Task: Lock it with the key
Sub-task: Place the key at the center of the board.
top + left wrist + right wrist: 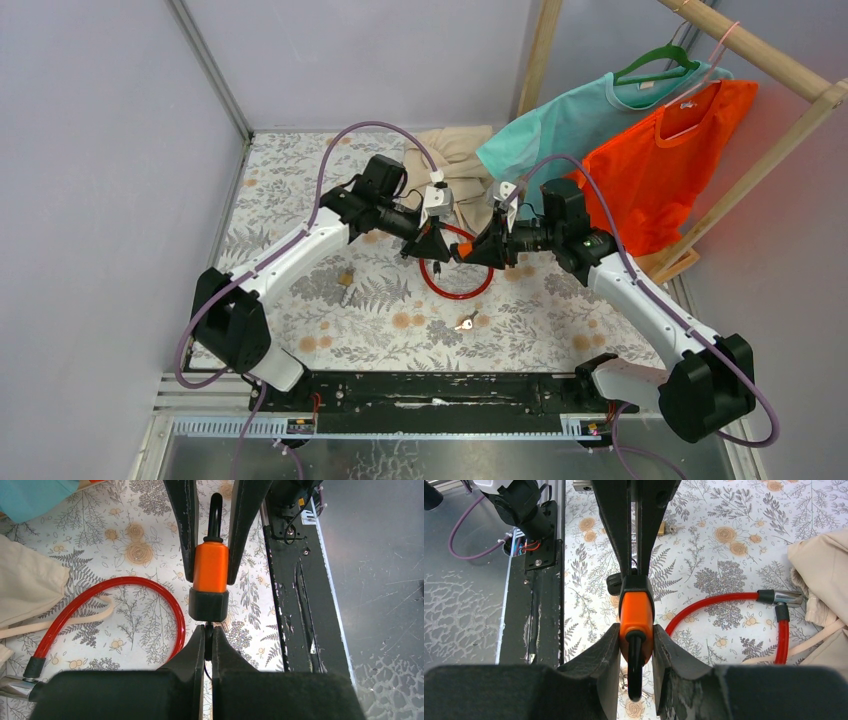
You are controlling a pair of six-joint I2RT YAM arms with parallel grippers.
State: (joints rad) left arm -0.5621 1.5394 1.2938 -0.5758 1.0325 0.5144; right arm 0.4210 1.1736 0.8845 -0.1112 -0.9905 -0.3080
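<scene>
The robot's left gripper should put the key down on the floral table (379,256) between the brass padlock and the red cable. The key is now against the lock's black end.
An orange lock body (210,567) with a black end cap (208,605) hangs above the floral table, and my right gripper (636,635) is shut on its orange sides. The lock's black loop (635,670) points back between the right fingers. My left gripper (208,635) is shut on the key (208,645), a thin dark head pinched at the fingertips and set against the lock's black end. In the top view both grippers meet tip to tip, left (440,247) and right (470,252). The red cable (455,293) curls on the table beneath them.
A loose silver key (465,322) lies on the table in front of the cable. A beige cloth bag (450,160) sits at the back. Teal (560,120) and orange (670,160) shirts hang from a wooden rack at the right. The black base rail (440,385) runs along the near edge.
</scene>
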